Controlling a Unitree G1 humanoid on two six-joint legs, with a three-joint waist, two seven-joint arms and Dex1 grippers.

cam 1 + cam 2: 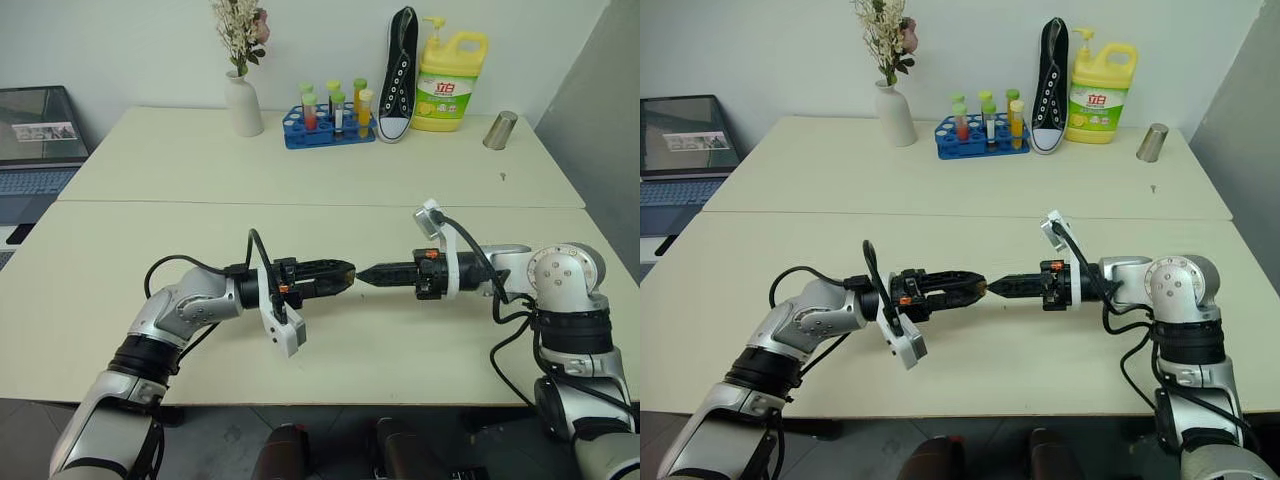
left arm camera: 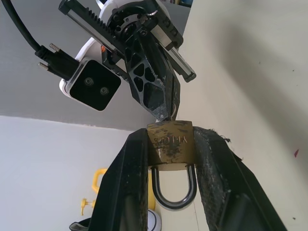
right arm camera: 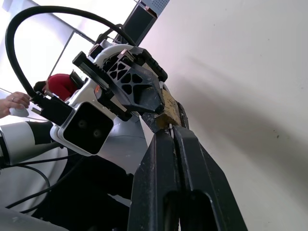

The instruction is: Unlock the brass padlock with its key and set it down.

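The padlock's shackle points back inside my left gripper's fingers, so my right gripper should leave the key and grab the lock body [image 2: 171, 146] so that my left gripper is freed.
The brass padlock [image 2: 171, 144] is clamped by its sides between the fingers of my left gripper [image 1: 345, 275], with its silvery shackle [image 2: 174, 192] pointing back toward the wrist. Both grippers hang level above the near table, tip to tip. My right gripper [image 1: 362, 274] is shut, and its tips press against the padlock's end face [image 3: 169, 108]. A thin sliver of the key [image 2: 167, 119] shows between those tips and the lock body; the rest of the key is hidden in the fingers.
At the back of the far table [image 1: 150, 160] stand a white vase with flowers [image 1: 243, 105], a blue tube rack [image 1: 325, 125], a black shoe [image 1: 398, 75], a yellow detergent bottle [image 1: 450, 85] and a metal cup [image 1: 500, 130]. A laptop [image 1: 35, 140] sits left. A person's hand [image 3: 14, 103] shows.
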